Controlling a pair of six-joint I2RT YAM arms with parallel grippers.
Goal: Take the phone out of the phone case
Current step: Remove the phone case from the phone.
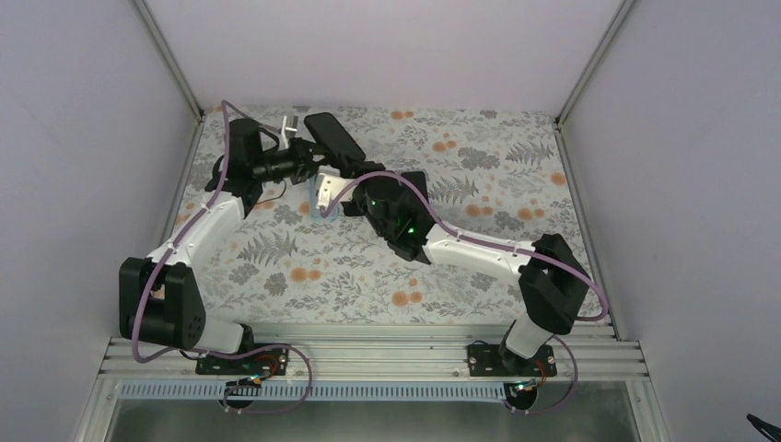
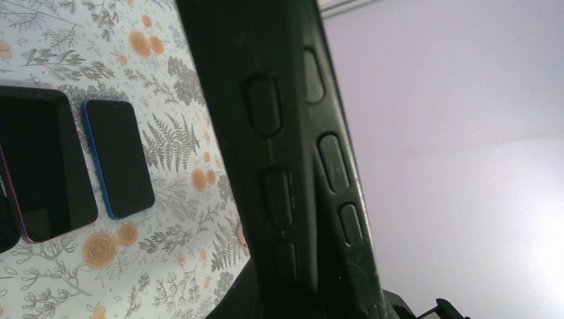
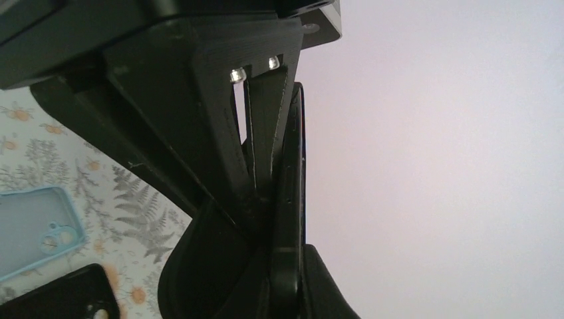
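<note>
The black phone case will leave my left gripper on the table (image 1: 298,196) beside the light blue empty case's outer edge. The black case is now held up above the table.
The black phone case (image 1: 333,138) with the phone in it is held up above the back part of the table, a little left of the middle, tilted. My left gripper (image 1: 311,162) is shut on its lower part. In the left wrist view the button sides of the case and of the phone coming out of it fill the middle, and my left gripper (image 2: 312,296) is mostly hidden behind them. My right gripper (image 1: 344,177) comes in from the right and is shut on the same piece. In the right wrist view the phone's thin glossy edge (image 3: 294,179) stands clamped in my right gripper (image 3: 292,272).
Two other phones lie flat on the floral table: a dark one with a maroon rim (image 2: 46,166) and a blue-rimmed one (image 2: 120,156). A light blue empty case (image 3: 33,232) and a black case (image 3: 66,299) lie below the right wrist. White walls enclose the table (image 1: 516,184).
</note>
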